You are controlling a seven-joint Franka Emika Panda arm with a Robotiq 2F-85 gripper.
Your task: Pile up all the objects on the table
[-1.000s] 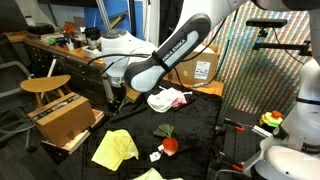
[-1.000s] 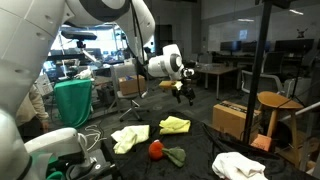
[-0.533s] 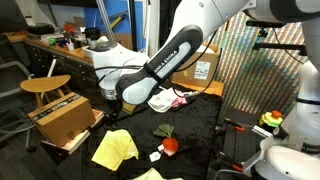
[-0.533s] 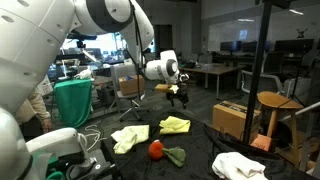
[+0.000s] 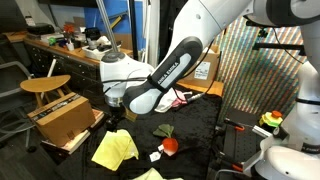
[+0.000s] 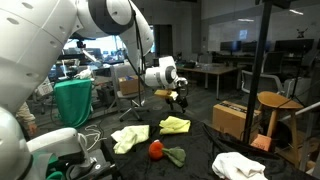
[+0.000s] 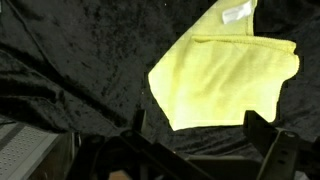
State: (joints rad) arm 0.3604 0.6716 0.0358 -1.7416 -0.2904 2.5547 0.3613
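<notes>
Next, I move my gripper to the folded yellow cloth and close it on the end of its fold [image 5: 121,145] [image 7: 191,47], close to the white tag of the cloth.
My gripper [image 5: 113,113] hangs open and empty above a folded yellow cloth [image 5: 114,148] on the black-draped table. It also shows in an exterior view [image 6: 180,100], over the same yellow cloth [image 6: 175,124]. In the wrist view the yellow cloth [image 7: 225,75] lies just ahead of the open fingers [image 7: 200,135]. A second pale yellow cloth [image 6: 130,137], a red tomato-like object [image 6: 156,149] with a dark green piece [image 6: 174,155] beside it, and a white-pink cloth [image 5: 168,99] lie spread over the table. The white cloth also shows in an exterior view [image 6: 238,166].
A cardboard box [image 5: 62,118] stands beside the table, near a wooden stool [image 5: 45,86]. A black stand [image 6: 258,80] rises at the table's side. Desks and clutter fill the background.
The gripper has moved down and toward the folded yellow cloth. It stays open and empty. The objects have not moved.
</notes>
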